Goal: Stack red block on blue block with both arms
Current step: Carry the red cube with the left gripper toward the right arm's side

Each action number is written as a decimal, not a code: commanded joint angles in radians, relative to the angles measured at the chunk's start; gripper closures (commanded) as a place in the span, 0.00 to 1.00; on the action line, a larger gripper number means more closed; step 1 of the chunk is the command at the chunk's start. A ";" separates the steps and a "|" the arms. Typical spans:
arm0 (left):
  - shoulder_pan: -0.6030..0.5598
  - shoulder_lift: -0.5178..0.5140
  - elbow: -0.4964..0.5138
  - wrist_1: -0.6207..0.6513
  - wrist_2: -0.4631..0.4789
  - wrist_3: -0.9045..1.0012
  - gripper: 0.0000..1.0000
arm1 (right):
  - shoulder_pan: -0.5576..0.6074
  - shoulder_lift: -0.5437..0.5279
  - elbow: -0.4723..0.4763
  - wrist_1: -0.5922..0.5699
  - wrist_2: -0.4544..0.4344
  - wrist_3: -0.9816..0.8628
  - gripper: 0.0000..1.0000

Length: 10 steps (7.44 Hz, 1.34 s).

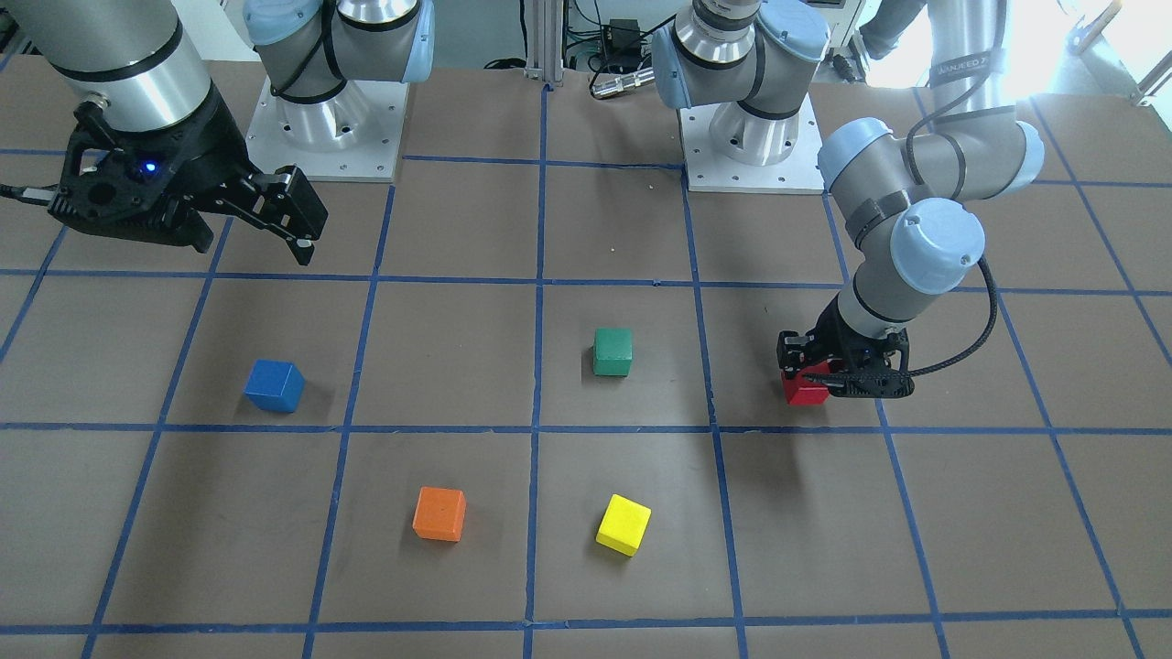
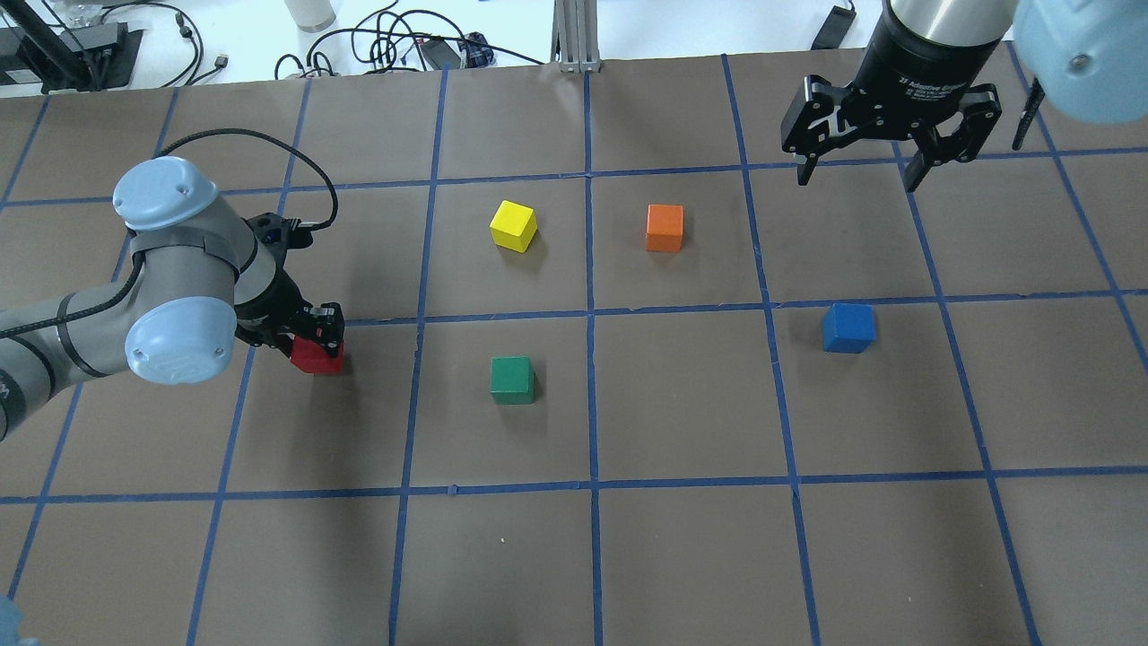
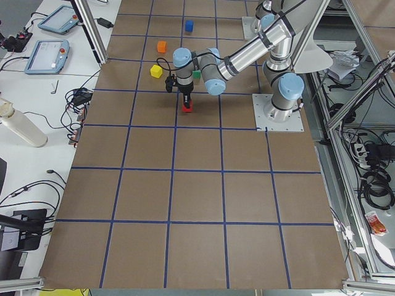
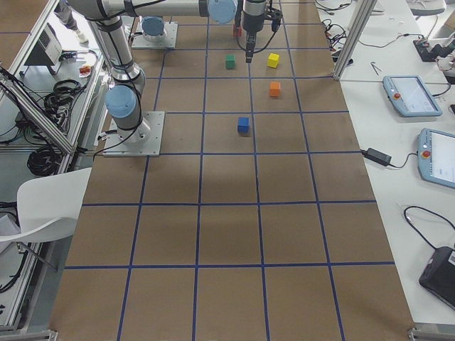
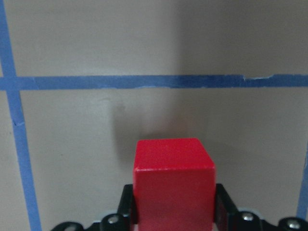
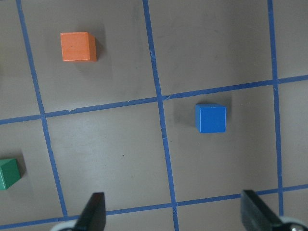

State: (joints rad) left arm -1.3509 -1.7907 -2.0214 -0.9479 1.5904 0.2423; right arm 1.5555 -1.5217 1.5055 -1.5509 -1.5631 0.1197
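Note:
I will let go of the red block with my left gripper between the green cube and the blue block [image 1: 482, 384], nearer the green cube.
The red block [image 1: 806, 390] is held just above the brown table toward my left side; it also shows in the overhead view [image 2: 316, 358] and the left wrist view [image 5: 173, 180]. My left gripper [image 1: 813, 373] is lowered over it, and its black fingers [image 5: 224, 209] press both sides of the block. The blue block [image 1: 274, 385] stands alone on my right side, also seen from overhead [image 2: 847, 327] and in the right wrist view [image 6: 210, 118]. My right gripper [image 2: 883, 166] is open and empty, held high above the table beyond the blue block.
A green cube [image 2: 512, 379] lies between the red and blue blocks. A yellow cube [image 2: 513, 225] and an orange cube [image 2: 665, 228] lie farther out. Blue tape lines grid the table [image 2: 682, 538]. The arm bases [image 1: 325, 137] stand at the robot's edge.

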 commanded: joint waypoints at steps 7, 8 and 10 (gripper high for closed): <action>-0.583 -0.140 0.413 -0.192 -0.133 -0.611 0.90 | -0.002 0.002 0.001 0.000 -0.005 -0.014 0.00; -0.638 -0.183 0.440 -0.186 -0.144 -0.668 0.90 | -0.002 0.002 0.001 0.000 -0.005 -0.014 0.00; -0.682 -0.264 0.448 -0.136 -0.142 -0.705 0.89 | -0.002 0.002 -0.001 0.000 -0.006 -0.014 0.00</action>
State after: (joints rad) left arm -2.0031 -2.0045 -1.5810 -1.1221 1.4495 -0.4355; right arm 1.5540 -1.5202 1.5060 -1.5508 -1.5680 0.1058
